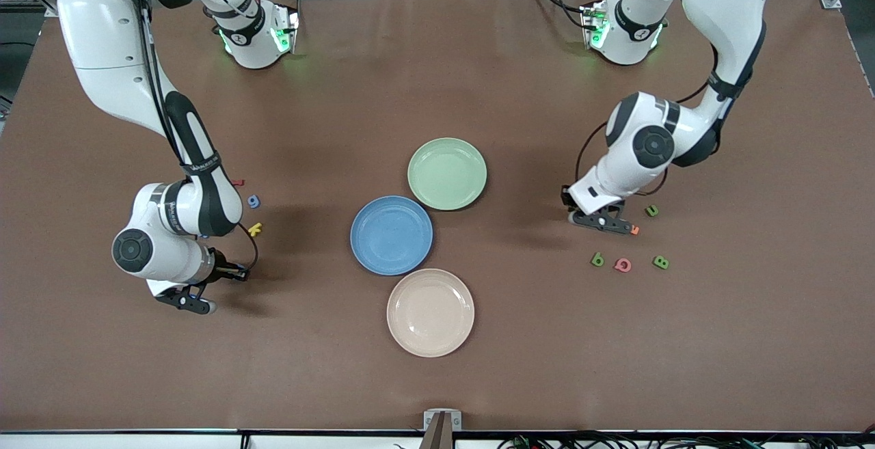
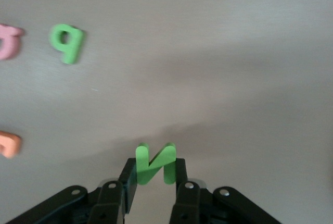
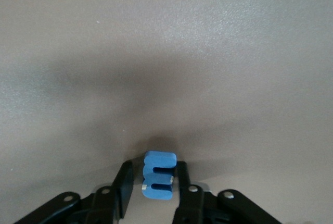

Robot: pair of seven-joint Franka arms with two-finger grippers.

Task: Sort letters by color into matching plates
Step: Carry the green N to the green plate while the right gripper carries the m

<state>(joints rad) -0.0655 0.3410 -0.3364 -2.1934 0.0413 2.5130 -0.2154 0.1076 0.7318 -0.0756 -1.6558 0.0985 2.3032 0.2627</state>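
Note:
Next, my left gripper lets go of the green N just off the middle of the green plate [image 1: 456,165], away from the blue plate.
My left gripper [image 1: 601,222] is low over the table toward the left arm's end, shut on a green N [image 2: 155,162]. Near it lie a green u [image 1: 652,210], a green b [image 1: 597,259] and a green B [image 1: 660,262]; the b also shows in the left wrist view [image 2: 66,41]. My right gripper [image 1: 186,298] is low at the right arm's end, its jaws around a blue m [image 3: 158,175]: one finger touches it and a small gap shows at the other. A blue g [image 1: 253,201] lies by that arm. The blue plate [image 1: 391,234] and the green plate [image 1: 447,173] sit mid-table, both empty.
A beige plate [image 1: 430,311] sits nearer the front camera than the blue plate. An orange E [image 1: 635,229] and a pink Q [image 1: 623,264] lie among the green letters. A red letter [image 1: 237,182] and a yellow letter [image 1: 255,229] lie by the right arm.

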